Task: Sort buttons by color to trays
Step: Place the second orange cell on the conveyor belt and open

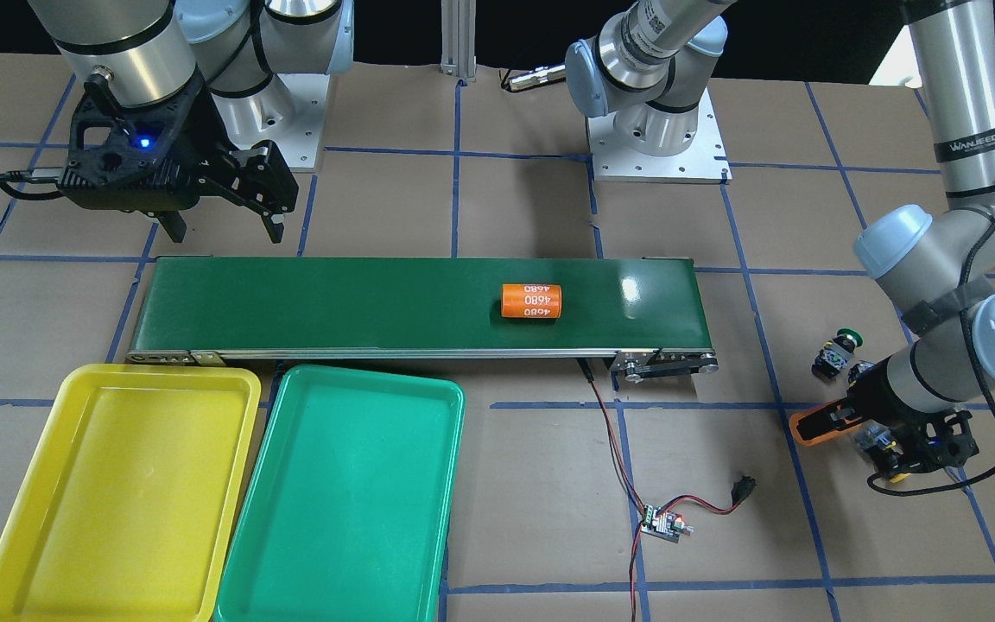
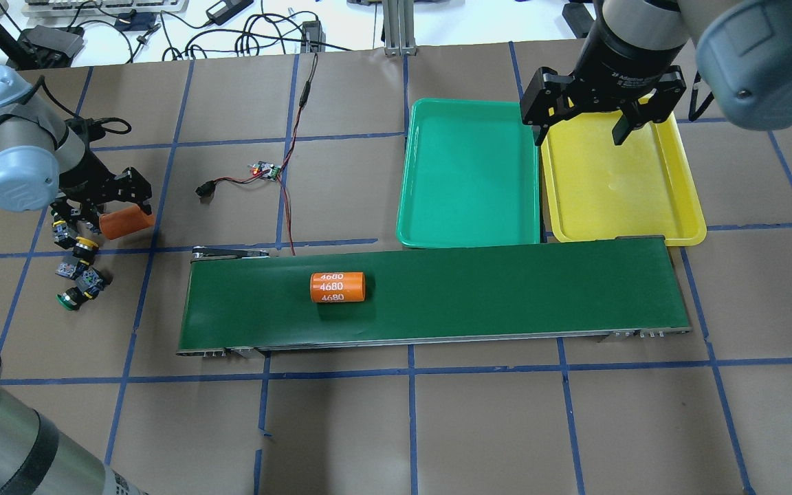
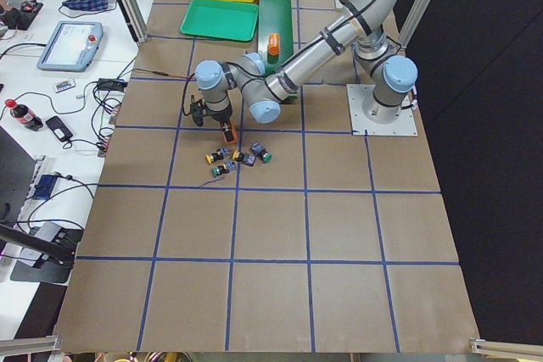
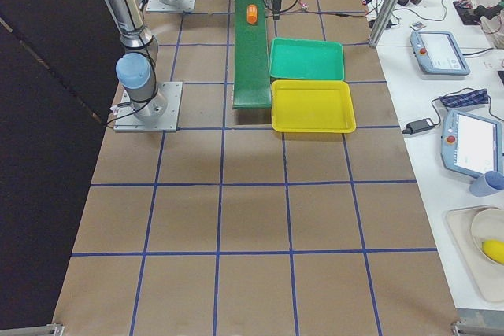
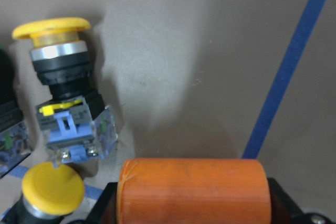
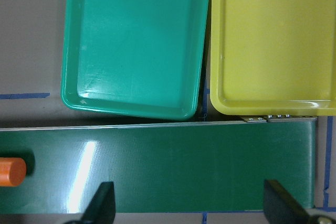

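The robot's left gripper will release the plain orange cylinder on the dark green conveyor belt's end (image 1: 662,305) that is nearest the buttons.
My left gripper (image 2: 123,220) is shut on a plain orange cylinder (image 1: 815,423) low over the table; the left wrist view shows the cylinder (image 5: 193,195) between the jaws. Beside it lie the buttons: a yellow-capped one (image 5: 55,51), another yellow cap (image 5: 51,190), and a green one (image 2: 68,298), also in the front view (image 1: 839,344). The cluster (image 3: 237,160) shows from the side. The yellow tray (image 1: 117,492) and the teal-green tray (image 1: 351,492) are empty. My right gripper (image 2: 579,130) is open and empty above the belt's end by the trays.
A dark green conveyor belt (image 2: 506,289) carries an orange cylinder marked 4680 (image 2: 337,287). A small circuit board with red and black wires (image 2: 265,170) lies in front of the belt's right end, to the right of the trays. The arm bases (image 1: 657,138) stand behind the belt.
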`<state>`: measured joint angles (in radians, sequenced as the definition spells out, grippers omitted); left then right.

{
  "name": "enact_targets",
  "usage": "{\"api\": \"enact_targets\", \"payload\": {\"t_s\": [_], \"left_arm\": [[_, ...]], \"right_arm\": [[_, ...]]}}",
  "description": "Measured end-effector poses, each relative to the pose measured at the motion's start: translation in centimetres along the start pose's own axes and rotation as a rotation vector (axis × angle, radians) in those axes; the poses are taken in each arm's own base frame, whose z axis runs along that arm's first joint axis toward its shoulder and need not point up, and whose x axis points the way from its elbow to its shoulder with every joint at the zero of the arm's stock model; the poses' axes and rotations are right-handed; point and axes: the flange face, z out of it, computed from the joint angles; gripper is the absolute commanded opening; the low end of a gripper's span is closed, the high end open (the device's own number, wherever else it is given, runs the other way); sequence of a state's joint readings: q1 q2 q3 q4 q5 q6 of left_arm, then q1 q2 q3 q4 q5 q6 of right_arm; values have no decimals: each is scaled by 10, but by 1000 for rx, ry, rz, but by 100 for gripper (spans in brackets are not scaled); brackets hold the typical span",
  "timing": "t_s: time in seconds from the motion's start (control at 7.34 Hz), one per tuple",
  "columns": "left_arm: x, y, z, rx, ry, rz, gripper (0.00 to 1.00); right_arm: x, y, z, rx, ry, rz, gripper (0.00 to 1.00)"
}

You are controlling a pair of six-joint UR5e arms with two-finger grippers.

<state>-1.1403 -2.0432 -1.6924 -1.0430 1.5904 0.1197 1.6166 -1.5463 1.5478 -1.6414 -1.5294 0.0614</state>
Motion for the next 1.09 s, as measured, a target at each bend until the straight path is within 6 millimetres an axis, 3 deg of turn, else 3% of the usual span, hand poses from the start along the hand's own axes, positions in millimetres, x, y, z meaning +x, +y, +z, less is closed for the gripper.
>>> {"api": "enact_targets", "payload": {"t_s": [0.27, 0.68, 0.82, 1.09], "left_arm": [[32, 22, -42, -5, -1, 49, 0], [110, 102, -111, -89, -16, 195, 0], [127, 130, -115, -139, -28, 237, 0], [142, 158, -85, -212, -37, 276, 0]], "right_arm": [[0, 0, 0, 1, 0, 0, 100], [0, 0, -1, 1, 0, 0, 100], [0, 0, -1, 1, 0, 0, 100], [0, 0, -1, 2, 0, 0, 100]]}}
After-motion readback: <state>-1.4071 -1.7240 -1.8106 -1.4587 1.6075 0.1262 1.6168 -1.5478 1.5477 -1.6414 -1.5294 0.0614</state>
